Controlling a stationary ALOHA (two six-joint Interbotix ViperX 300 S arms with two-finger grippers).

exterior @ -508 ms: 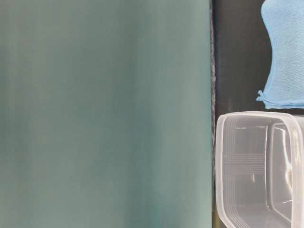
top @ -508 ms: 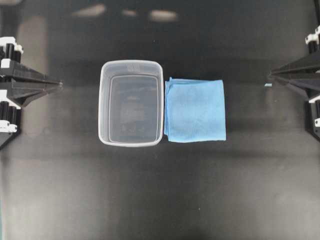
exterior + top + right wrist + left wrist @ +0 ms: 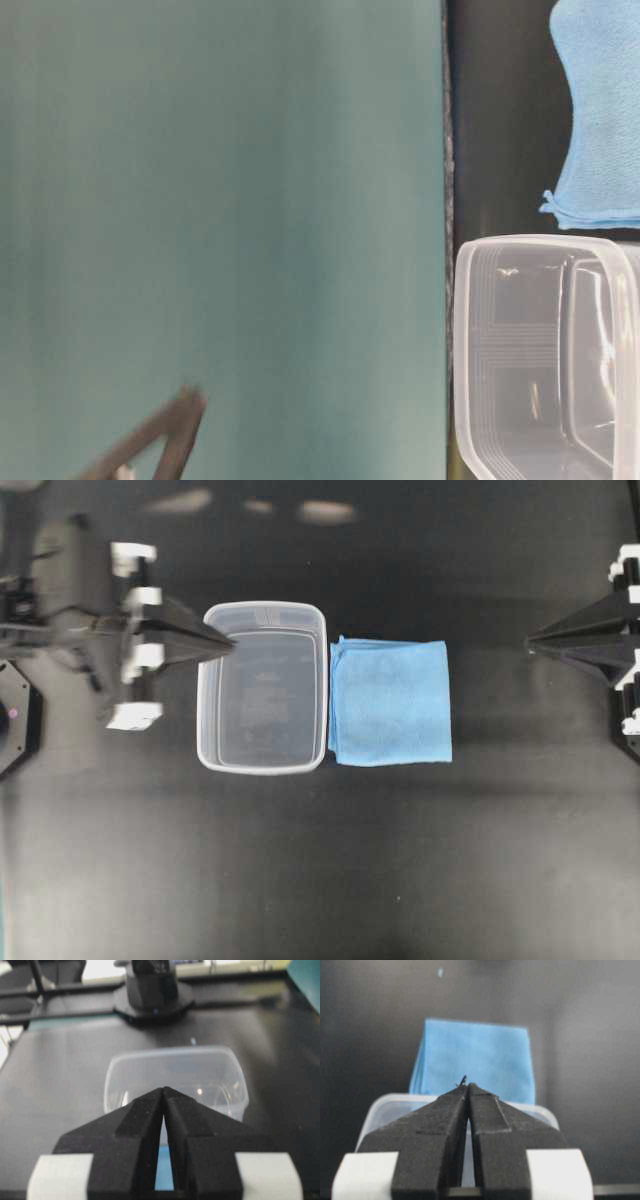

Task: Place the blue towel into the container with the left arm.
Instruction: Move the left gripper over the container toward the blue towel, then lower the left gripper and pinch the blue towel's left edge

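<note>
Next, my left gripper moves next to the middle of the folded blue towel (image 3: 383,692) (image 3: 466,1062) by the clear container and closes there.
The blue towel (image 3: 390,701) lies folded square on the black table, right beside the clear container (image 3: 263,687), touching its right wall. The container stands empty. My left gripper (image 3: 230,643) is shut and empty, its tip over the container's left rim. In the left wrist view the shut tips (image 3: 468,1086) point across the container (image 3: 542,1111) at the towel (image 3: 475,1060). My right gripper (image 3: 529,644) is shut and empty at the right edge, well clear of the towel. The right wrist view shows its shut tips (image 3: 163,1089) with the container (image 3: 175,1072) beyond.
The left arm's base (image 3: 15,715) sits at the left edge and the right arm's body (image 3: 620,650) at the right edge. A teal wall (image 3: 220,220) fills the table-level view. A small pale speck (image 3: 440,972) lies on the table beyond the towel.
My left arm has swung out from the left edge toward the middle; its gripper tip now reaches the container's left rim. The right gripper has shifted slightly. Towel and container have not moved.
</note>
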